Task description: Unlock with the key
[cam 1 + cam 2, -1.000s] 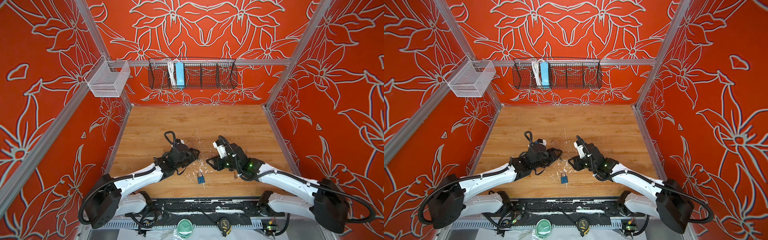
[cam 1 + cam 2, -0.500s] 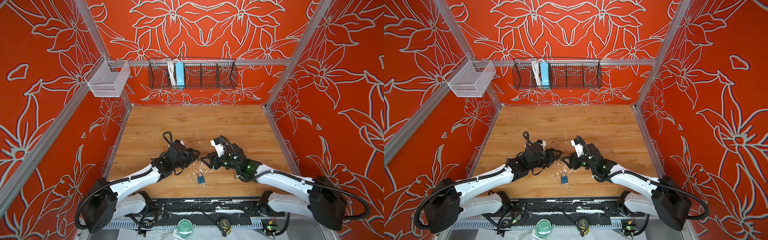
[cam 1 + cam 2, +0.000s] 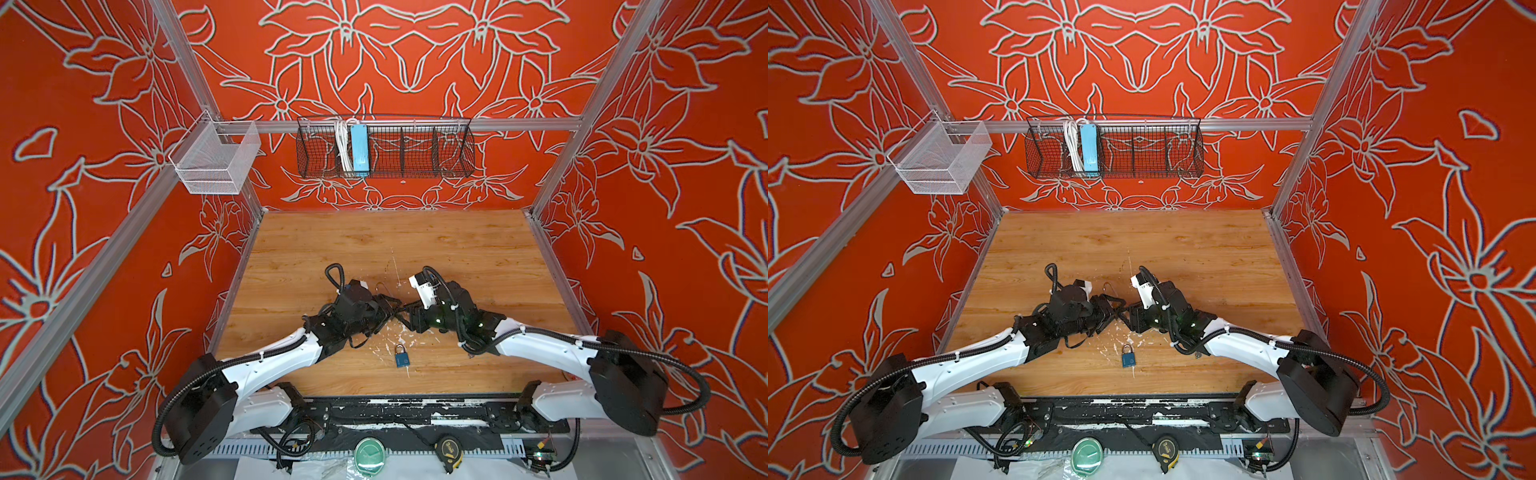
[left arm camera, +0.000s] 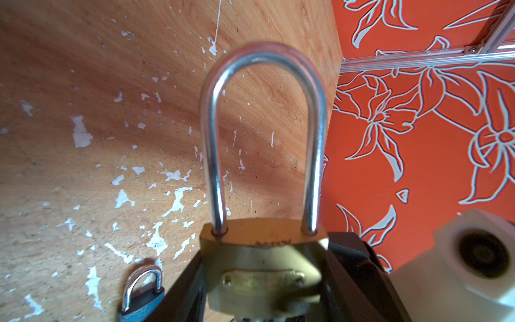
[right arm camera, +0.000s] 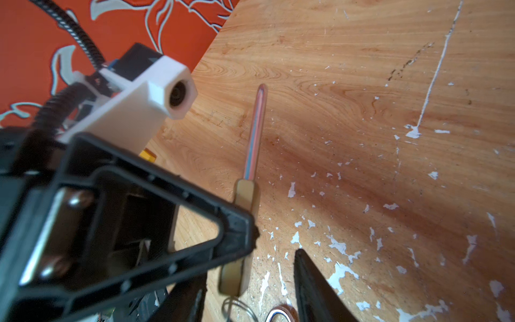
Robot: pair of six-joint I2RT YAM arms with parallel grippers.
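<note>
The left gripper clamps the brass padlock's narrow sides, so the right gripper will hold the padlock's body while the left gripper takes it across the padlock's broad sides (image 4: 263,263).
A brass padlock (image 4: 262,267) with a long steel shackle (image 4: 262,55) sits upright in my left gripper (image 4: 267,276), whose black fingers (image 4: 348,267) are shut on its body. In both top views the shackle (image 3: 380,287) (image 3: 1108,287) stands up above the left gripper (image 3: 386,305). My right gripper (image 3: 409,316) (image 3: 1127,313) meets it tip to tip. In the right wrist view the padlock (image 5: 245,195) shows edge-on, and my right gripper (image 5: 248,281) stands open around its lower end and thin key rings (image 5: 237,306). The key itself is hidden.
A small blue padlock (image 3: 401,356) (image 3: 1128,356) (image 4: 139,304) lies on the wooden table (image 3: 457,249) near the front edge, just in front of both grippers. A black wire basket (image 3: 415,149) and a white mesh bin (image 3: 216,160) hang on the walls.
Both arms have drawn together near the table's middle; the right gripper moved left up to the left one. Its jaws widened, then narrowed again. The left grip held.
</note>
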